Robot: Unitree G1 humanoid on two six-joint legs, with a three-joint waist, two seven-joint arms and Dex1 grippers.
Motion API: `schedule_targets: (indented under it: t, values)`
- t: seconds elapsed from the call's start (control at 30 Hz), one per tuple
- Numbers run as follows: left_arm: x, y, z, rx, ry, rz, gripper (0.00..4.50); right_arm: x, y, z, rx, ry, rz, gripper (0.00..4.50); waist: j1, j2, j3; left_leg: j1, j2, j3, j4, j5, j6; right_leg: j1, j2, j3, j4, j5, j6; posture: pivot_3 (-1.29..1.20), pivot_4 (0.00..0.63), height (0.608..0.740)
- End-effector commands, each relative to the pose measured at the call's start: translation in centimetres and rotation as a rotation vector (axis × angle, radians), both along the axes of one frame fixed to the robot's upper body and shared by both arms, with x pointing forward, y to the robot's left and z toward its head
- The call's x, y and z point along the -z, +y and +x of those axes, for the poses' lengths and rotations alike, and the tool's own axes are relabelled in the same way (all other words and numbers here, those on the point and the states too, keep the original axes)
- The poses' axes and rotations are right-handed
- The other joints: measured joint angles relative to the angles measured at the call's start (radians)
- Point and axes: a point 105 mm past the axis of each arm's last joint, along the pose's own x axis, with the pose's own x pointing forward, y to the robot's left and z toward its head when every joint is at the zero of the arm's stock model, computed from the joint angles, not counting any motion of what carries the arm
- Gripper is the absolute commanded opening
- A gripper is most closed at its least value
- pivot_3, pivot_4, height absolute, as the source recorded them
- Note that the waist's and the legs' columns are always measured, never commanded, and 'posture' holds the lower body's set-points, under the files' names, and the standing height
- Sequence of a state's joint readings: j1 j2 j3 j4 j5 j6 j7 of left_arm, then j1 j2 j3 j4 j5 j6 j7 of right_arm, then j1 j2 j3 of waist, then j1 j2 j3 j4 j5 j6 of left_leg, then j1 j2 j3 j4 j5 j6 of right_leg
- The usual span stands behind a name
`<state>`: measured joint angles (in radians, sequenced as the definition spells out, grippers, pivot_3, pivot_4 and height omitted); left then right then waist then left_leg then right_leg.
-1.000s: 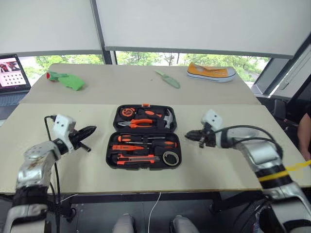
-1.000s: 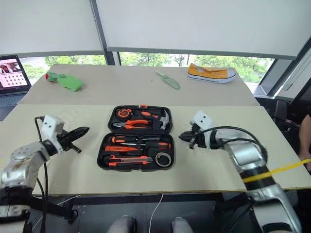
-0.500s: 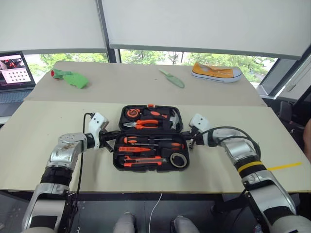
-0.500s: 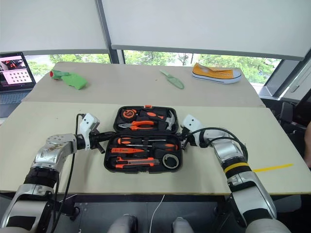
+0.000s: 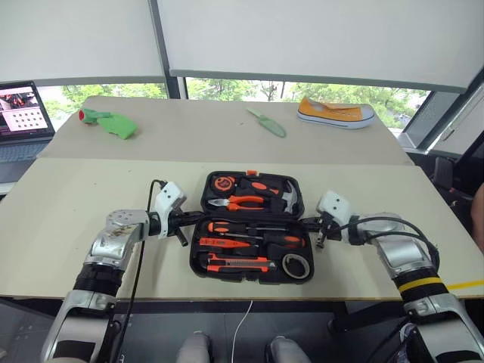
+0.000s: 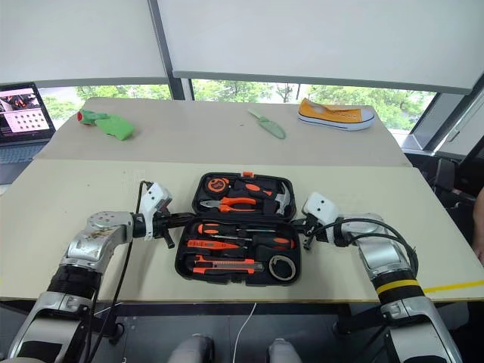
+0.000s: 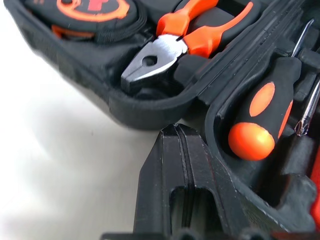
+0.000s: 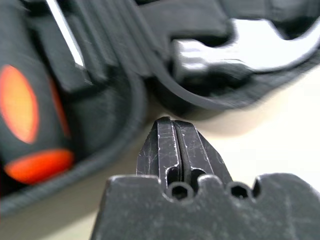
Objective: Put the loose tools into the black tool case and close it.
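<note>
The case's hinge has my shut left gripper beside it, so that gripper should open and take the far half's side (image 5: 204, 199) before both grippers fold that half closed.
The black tool case (image 5: 195, 261) lies open on the near table. Its near half holds two orange-and-black screwdrivers (image 5: 257, 225), a utility knife (image 5: 238, 264) and a tape roll (image 5: 296, 265) in their slots. The far half holds pliers (image 7: 170, 47) and a hammer (image 8: 235, 45). My left gripper (image 5: 189, 220) is shut, with its tip against the case's left wall near the hinge. On the opposite side my right gripper (image 5: 311, 224) is shut too, its tip close to the right wall by the hinge. Neither holds anything.
On the far table lie a green trowel (image 5: 266, 122), a yellow shoe (image 5: 335, 112) and a green object with a red end (image 5: 110, 122). A laptop (image 5: 19, 113) stands at the far left. The table's front edge runs just below the case.
Both grippers came in from out wide to the case's two sides. Over the last half second the case slid to the right, both grippers moving with it.
</note>
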<state>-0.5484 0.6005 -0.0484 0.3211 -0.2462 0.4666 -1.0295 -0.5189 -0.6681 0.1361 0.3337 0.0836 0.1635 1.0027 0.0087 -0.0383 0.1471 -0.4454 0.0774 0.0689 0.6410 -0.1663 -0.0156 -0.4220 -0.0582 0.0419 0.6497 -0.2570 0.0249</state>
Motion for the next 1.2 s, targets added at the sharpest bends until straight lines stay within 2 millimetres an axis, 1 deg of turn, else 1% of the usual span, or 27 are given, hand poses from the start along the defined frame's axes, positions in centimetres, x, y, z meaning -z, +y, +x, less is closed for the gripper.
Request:
schedule_targets:
  t: [0.03,0.07,0.1,0.13,0.17,0.2,0.3,0.33,0.4,0.5,0.67,0.73,0.8,0.83,0.87,0.93,1.0,1.03,1.07,1.1,1.13,1.17,1.2]
  values:
    - [-3.3,3.1,0.0,-0.116,0.045,-0.078,0.93,-3.1,-2.1,-1.0,0.056,0.038,0.061,1.44,-0.002,0.0,0.0,0.0,0.0,0.0,0.0,0.0,0.0,0.0,0.0,0.0,0.0,0.0,0.0,0.0,0.15,0.74]
    - [-4.1,3.3,0.0,-0.14,0.076,-0.123,1.41,-3.4,-2.5,-1.3,0.09,0.082,0.074,1.88,-0.003,0.001,0.001,0.0,0.0,0.0,0.0,0.0,0.0,0.0,0.0,0.0,0.0,0.0,0.0,0.0,0.15,0.74]
    - [-4.9,3.7,0.7,-0.213,0.109,-0.155,1.72,-3.5,-3.8,-0.5,0.225,0.116,0.01,2.18,-0.005,0.001,0.001,0.0,0.0,0.0,0.0,0.0,0.0,-0.001,0.0,0.0,0.0,0.0,0.0,0.0,0.15,0.74]
    - [-5.2,4.0,1.1,-0.28,0.153,-0.158,2.09,-3.8,-4.3,-0.2,0.302,0.149,-0.011,2.57,-0.005,0.0,0.001,0.0,0.0,0.0,0.0,0.0,0.0,0.0,0.0,0.0,0.001,0.0,0.0,0.0,0.15,0.74]
    - [-5.2,4.2,1.5,-0.323,0.198,-0.143,2.5,-4.4,-4.0,0.0,0.331,0.184,0.009,2.96,-0.006,-0.001,0.002,0.0,0.0,-0.001,0.002,0.0,0.0,0.0,0.0,0.0,0.003,0.0,0.0,0.0,0.15,0.74]
    - [-5.2,4.2,1.6,-0.35,0.231,-0.132,2.52,-4.8,-3.6,0.0,0.341,0.213,0.03,3.2,-0.005,-0.002,0.002,0.0,0.0,-0.001,0.004,0.001,0.0,-0.001,0.0,0.0,0.006,0.0,0.0,0.0,0.15,0.74]
    - [-6.7,2.3,2.7,-0.321,0.263,-0.217,2.52,-5.8,-1.8,0.7,0.388,0.334,0.114,4.29,-0.011,-0.002,0.002,0.002,0.0,-0.001,0.004,0.002,0.001,0.0,0.0,0.0,0.008,-0.001,0.001,0.0,0.15,0.74]
    - [-6.8,1.8,3.1,-0.329,0.279,-0.232,2.52,-6.0,-1.3,1.0,0.412,0.37,0.134,4.45,-0.012,-0.002,0.002,0.004,0.0,-0.001,0.004,0.002,0.001,0.001,0.0,0.0,0.008,-0.001,0.001,0.0,0.15,0.74]
    - [-6.3,1.1,3.5,-0.328,0.303,-0.191,2.52,-6.2,-0.5,1.8,0.445,0.412,0.168,4.45,-0.016,-0.002,0.002,0.004,0.0,-0.002,0.004,0.002,0.001,0.0,0.0,0.0,0.009,-0.001,0.0,0.0,0.15,0.74]
    - [-5.3,0.5,3.9,-0.324,0.327,-0.142,2.52,-6.1,0.3,3.0,0.476,0.421,0.171,4.45,-0.022,-0.002,0.002,0.002,-0.001,-0.002,0.003,0.002,0.001,-0.001,0.0,0.001,0.009,-0.001,-0.001,0.0,0.15,0.74]
    - [-4.9,-1.0,4.3,-0.284,0.363,-0.17,2.52,-4.8,0.3,4.4,0.538,0.439,0.161,4.45,-0.022,-0.002,0.003,-0.003,-0.001,-0.002,0.001,0.001,0.002,-0.005,0.0,0.001,0.008,-0.001,-0.001,0.0,0.15,0.74]
    - [-4.6,-0.9,4.7,-0.296,0.342,-0.135,2.52,-4.5,0.5,4.6,0.54,0.458,0.17,4.45,-0.022,-0.002,0.003,-0.004,-0.002,-0.002,0.001,0.001,0.002,-0.005,0.0,0.001,0.008,-0.001,-0.001,0.0,0.15,0.74]
    - [-4.6,-1.0,4.8,-0.295,0.351,-0.149,2.52,-4.3,0.9,4.7,0.537,0.479,0.195,3.94,-0.021,-0.002,0.003,-0.004,-0.002,-0.002,0.002,0.001,0.002,-0.005,0.0,0.001,0.008,-0.001,-0.001,0.0,0.15,0.74]
    - [-4.6,-1.1,4.8,-0.286,0.357,-0.157,2.52,-4.4,1.2,4.7,0.539,0.502,0.226,3.76,-0.021,-0.002,0.003,-0.003,-0.002,-0.002,0.002,0.001,0.002,-0.005,0.0,0.001,0.009,-0.001,-0.001,0.0,0.15,0.74]
    - [-4.7,-1.2,4.8,-0.279,0.361,-0.161,2.52,-4.4,1.4,4.7,0.54,0.519,0.247,3.36,-0.021,-0.002,0.003,-0.003,-0.002,-0.002,0.002,0.001,0.002,-0.005,0.0,0.001,0.009,-0.001,-0.001,0.0,0.15,0.74]
    - [-4.2,-1.4,4.7,-0.272,0.375,-0.154,2.52,-4.3,1.6,4.6,0.533,0.531,0.243,2.75,-0.021,-0.002,0.003,-0.003,-0.002,-0.002,0.002,0.001,0.002,-0.005,0.0,0.001,0.009,-0.001,-0.001,0.0,0.15,0.74]
    - [-3.8,-1.4,4.8,-0.276,0.374,-0.144,1.99,-3.9,1.5,4.5,0.535,0.534,0.215,1.95,-0.021,-0.002,0.003,-0.003,-0.002,-0.003,0.002,0.001,0.002,-0.005,0.0,0.001,0.009,-0.001,-0.001,0.0,0.15,0.74]
    - [-3.7,-1.4,4.9,-0.279,0.375,-0.151,1.83,-3.6,1.4,4.5,0.551,0.536,0.205,1.68,-0.02,-0.002,0.003,-0.003,-0.002,-0.003,0.002,0.001,0.002,-0.005,0.0,0.0,0.009,-0.001,-0.001,0.0,0.15,0.74]
    - [-3.7,-1.4,4.9,-0.281,0.374,-0.159,1.39,-3.4,1.2,4.6,0.565,0.538,0.197,1.29,-0.02,-0.002,0.003,-0.003,-0.002,-0.003,0.002,0.001,0.002,-0.004,0.0,0.0,0.009,-0.001,0.0,0.0,0.15,0.74]
    - [-3.7,-1.4,5.0,-0.284,0.373,-0.17,1.12,-3.3,1.1,4.6,0.575,0.54,0.197,1.02,-0.019,-0.002,0.003,-0.003,-0.002,-0.003,0.002,0.001,0.002,-0.004,0.0,0.0,0.009,-0.001,0.0,0.0,0.15,0.74]
    - [-3.7,-1.5,5.0,-0.272,0.374,-0.183,0.7,-3.3,1.1,4.6,0.582,0.542,0.202,0.67,-0.019,-0.002,0.003,-0.002,-0.002,-0.003,0.002,0.001,0.002,-0.003,0.0,0.0,0.009,-0.001,0.0,0.0,0.15,0.74]
    - [-3.7,-1.8,4.7,-0.254,0.391,-0.198,0.38,-3.4,1.0,4.8,0.6,0.534,0.212,0.35,-0.019,-0.001,0.002,-0.002,-0.002,-0.003,0.002,0.001,0.002,-0.003,0.0,0.0,0.009,-0.001,0.0,0.0,0.15,0.74]
    - [-3.7,-1.8,4.7,-0.245,0.386,-0.207,0.03,-3.6,0.9,5.3,0.615,0.496,0.222,0.01,-0.019,-0.001,0.002,-0.001,-0.002,-0.003,0.002,0.001,0.002,-0.002,0.0,0.0,0.009,-0.001,0.0,0.0,0.15,0.74]
